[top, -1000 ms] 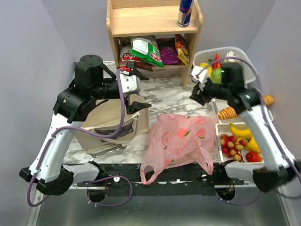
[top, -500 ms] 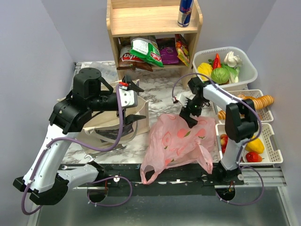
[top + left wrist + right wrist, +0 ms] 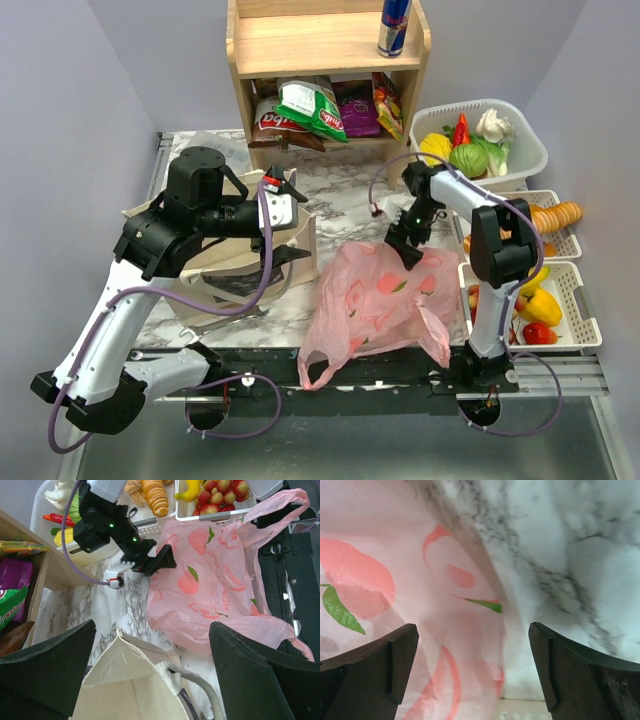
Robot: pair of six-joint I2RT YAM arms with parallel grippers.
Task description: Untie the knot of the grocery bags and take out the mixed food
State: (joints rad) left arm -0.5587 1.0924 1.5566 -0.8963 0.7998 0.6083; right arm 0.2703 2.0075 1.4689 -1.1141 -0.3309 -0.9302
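Observation:
My right gripper should next grab the far edge (image 3: pixel 421 252) (image 3: pixel 482 642) of the pink bag, next to the green leaf print on that edge.
The pink plastic grocery bag (image 3: pixel 385 300) with red print lies crumpled at the table's middle. Its handle loops (image 3: pixel 320 368) hang apart over the front edge, and no knot shows. The beige canvas tote (image 3: pixel 225 262) stands at the left. My left gripper (image 3: pixel 295 222) hangs open above the tote's rim (image 3: pixel 135 677), nothing between its fingers (image 3: pixel 47 672). My right gripper (image 3: pixel 408 245) is open, low over the pink bag's far edge (image 3: pixel 395 580), with plastic under its left finger and marble (image 3: pixel 570 555) under its right. Mixed food (image 3: pixel 462 155) fills the white basket.
A wooden shelf (image 3: pixel 325 45) at the back holds snack bags (image 3: pixel 312 108) and a can (image 3: pixel 393 25) on top. The white basket (image 3: pixel 525 160) and two white trays (image 3: pixel 575 320) with bread, banana and red fruit line the right side. A black rail runs along the front edge.
My right arm has come down from beside the white basket to the pink bag's far edge, and its jaws have opened wide. The left arm has shifted only slightly.

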